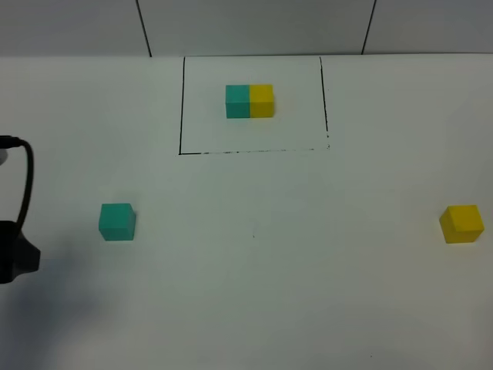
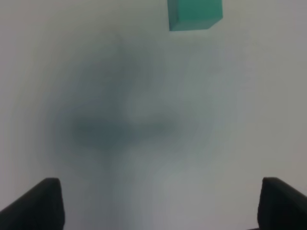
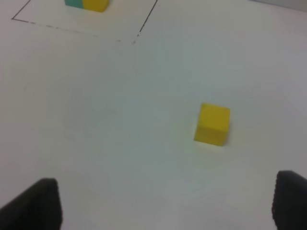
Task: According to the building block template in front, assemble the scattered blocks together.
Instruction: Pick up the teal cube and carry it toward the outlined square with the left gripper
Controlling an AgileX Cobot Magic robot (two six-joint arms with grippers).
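The robot's left gripper should close across the middle of the loose teal cube point(image 1: 117, 223) point(image 2: 195, 10), with one finger on the side of that cube facing the loose yellow cube.
The template point(image 1: 249, 101), a teal and yellow cube joined with teal on the left, sits inside a thin black rectangle at the back centre; it also shows in the right wrist view point(image 3: 87, 4). The loose teal cube point(image 1: 117, 222) lies at the left and shows in the left wrist view point(image 2: 194, 14), ahead of my open, empty left gripper point(image 2: 156, 203). The loose yellow cube point(image 1: 461, 223) lies at the far right and shows in the right wrist view point(image 3: 213, 124), ahead of my open, empty right gripper point(image 3: 165, 206). Both cubes stand apart from the grippers.
The white table point(image 1: 254, 293) carries only these blocks. Part of my left arm with a black cable point(image 1: 17, 231) shows at the left edge of the exterior view. The black drawn frame point(image 1: 180, 116) marks the template area near the back wall.
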